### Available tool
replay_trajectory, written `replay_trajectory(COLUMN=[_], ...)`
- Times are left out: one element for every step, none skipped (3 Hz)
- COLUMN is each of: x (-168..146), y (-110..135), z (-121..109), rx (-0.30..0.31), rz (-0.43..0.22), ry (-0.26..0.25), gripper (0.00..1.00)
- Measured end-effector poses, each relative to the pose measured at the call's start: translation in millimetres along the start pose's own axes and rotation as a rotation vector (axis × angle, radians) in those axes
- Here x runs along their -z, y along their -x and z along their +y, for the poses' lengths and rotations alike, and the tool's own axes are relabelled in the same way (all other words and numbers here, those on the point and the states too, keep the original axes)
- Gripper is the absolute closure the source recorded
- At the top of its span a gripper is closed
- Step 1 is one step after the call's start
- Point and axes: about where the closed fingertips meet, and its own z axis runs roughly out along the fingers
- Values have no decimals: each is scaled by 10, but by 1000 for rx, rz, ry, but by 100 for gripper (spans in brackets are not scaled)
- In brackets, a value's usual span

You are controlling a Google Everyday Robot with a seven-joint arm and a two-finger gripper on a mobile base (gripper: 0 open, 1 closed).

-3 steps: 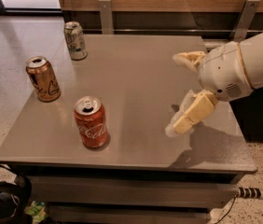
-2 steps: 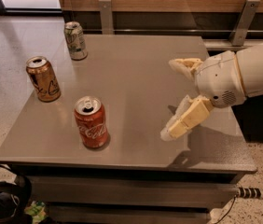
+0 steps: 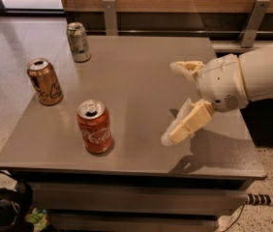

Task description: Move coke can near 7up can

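My gripper should next go to the coke can and grab it around the middle of its body (image 3: 96,129), below the can's silver top.
The coke can (image 3: 94,126), red-orange with white script and a silver top, stands upright near the front of the grey table (image 3: 141,81). The 7up can (image 3: 79,42), pale silver-white with green markings, stands upright at the table's far left corner. My gripper (image 3: 173,103) hangs over the right half of the table, to the right of the coke can and apart from it. It is open and empty, with one cream finger (image 3: 186,69) farther back and the other finger (image 3: 185,124) nearer the front.
A golden-brown can (image 3: 45,81) stands upright at the table's left edge, between the two other cans. A wooden wall with metal brackets (image 3: 110,16) runs behind the table. Cables (image 3: 1,202) lie on the floor at the front left.
My gripper has moved left over the table, closer to the coke can. The cans have not moved.
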Motion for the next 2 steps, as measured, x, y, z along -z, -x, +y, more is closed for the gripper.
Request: replay_trajectory(x=[-222,-588], y=[-9,16], z=[69,160], rx=[-5,11], rz=[-52,-142], ry=[24,79], gripper=[0,0])
